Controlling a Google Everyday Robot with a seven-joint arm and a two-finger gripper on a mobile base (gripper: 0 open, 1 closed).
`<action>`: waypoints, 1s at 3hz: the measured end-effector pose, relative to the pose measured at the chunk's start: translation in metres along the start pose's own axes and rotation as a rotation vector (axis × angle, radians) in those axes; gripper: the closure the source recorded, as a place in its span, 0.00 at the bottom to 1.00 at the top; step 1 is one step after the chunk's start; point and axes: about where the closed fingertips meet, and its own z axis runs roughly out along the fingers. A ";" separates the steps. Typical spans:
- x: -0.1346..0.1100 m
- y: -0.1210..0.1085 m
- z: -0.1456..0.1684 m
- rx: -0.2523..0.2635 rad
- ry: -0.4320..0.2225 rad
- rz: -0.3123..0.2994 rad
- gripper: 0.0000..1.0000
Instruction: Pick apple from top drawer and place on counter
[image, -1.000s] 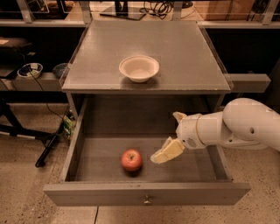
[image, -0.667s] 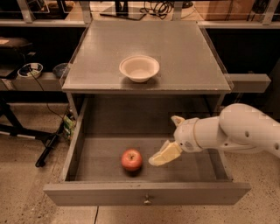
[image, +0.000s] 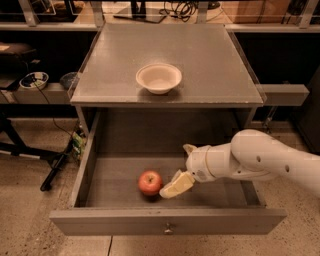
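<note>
Next, my gripper grabs the middle of the red apple (image: 150, 183), with one finger toward the front of the drawer and the other toward the back of the drawer.
The red apple (image: 150, 182) lies on the floor of the open top drawer (image: 167, 220), left of its middle and near the front panel. My gripper (image: 176, 170) is down inside the drawer just right of the apple, at the end of the white arm (image: 260, 160) that comes in from the right. It is open and empty. The near pale fingertip (image: 172, 188) is right next to the apple's right side; I cannot tell if it touches. The other finger (image: 189, 148) points to the back. The grey counter (image: 210, 60) above the drawer carries only a white bowl.
The white bowl (image: 158, 77) stands on the counter near its front edge. The drawer's side walls (image: 85, 165) and front panel with its knob (image: 168, 230) box in the gripper. Cluttered shelving (image: 35, 80) and a black stand's legs (image: 55, 167) are at the left.
My gripper has moved left and down inside the drawer, closing the gap to the apple's right side. The apple and bowl have not moved.
</note>
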 end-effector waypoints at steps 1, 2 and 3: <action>-0.002 0.016 0.025 -0.027 0.009 -0.017 0.00; -0.006 0.024 0.038 -0.041 0.009 -0.028 0.00; -0.016 0.034 0.058 -0.045 0.011 -0.053 0.00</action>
